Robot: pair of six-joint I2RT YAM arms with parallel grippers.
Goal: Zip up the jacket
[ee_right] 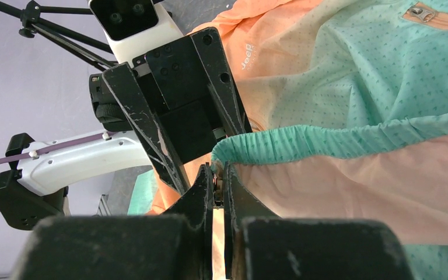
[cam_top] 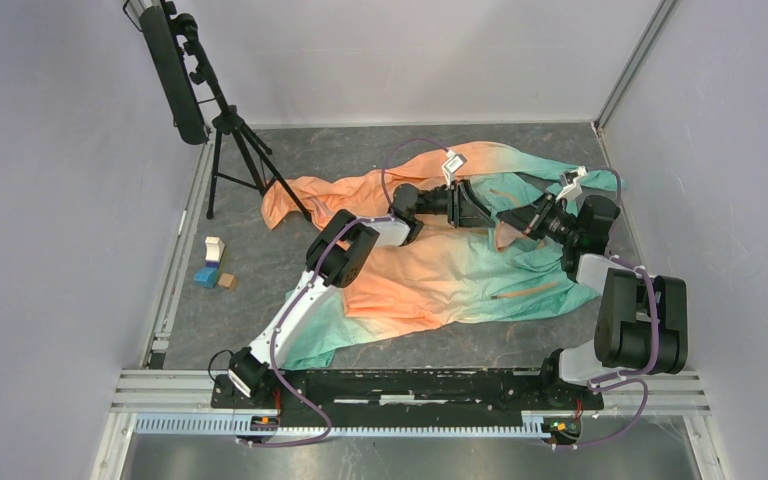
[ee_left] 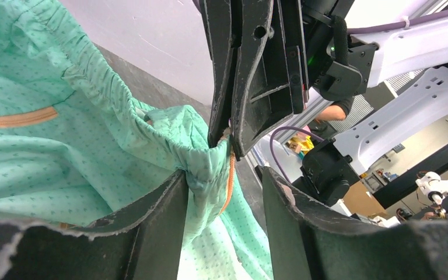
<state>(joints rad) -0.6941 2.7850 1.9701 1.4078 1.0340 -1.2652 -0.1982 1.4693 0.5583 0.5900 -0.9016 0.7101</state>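
Observation:
Next, my left gripper pinches the hem (ee_left: 205, 165) next to the zipper's bottom end before my right gripper opens and backs away, since my right gripper's fingers cover that end.
The jacket (cam_top: 440, 275) lies spread on the table, orange on the left fading to mint green on the right, with an orange pocket zip (cam_top: 525, 291). My right gripper (ee_right: 217, 173) is shut on the corner of the elastic mint hem (ee_right: 326, 140), at the zipper's bottom end, and holds it raised. My left gripper (ee_left: 223, 174) is open, facing the right one. The bunched hem fabric (ee_left: 207, 169) with an orange zip tape hangs between its fingers, touching the left finger (ee_left: 157, 216). In the top view both grippers meet above the jacket's far right part, the left gripper (cam_top: 480, 205) beside the right gripper (cam_top: 520, 218).
A black tripod (cam_top: 228, 135) with a long black bar stands at the far left, one leg reaching the orange sleeve (cam_top: 295, 200). Small coloured blocks (cam_top: 213, 266) lie at the left. Walls close the table on three sides. A metal rail (cam_top: 410, 385) runs along the near edge.

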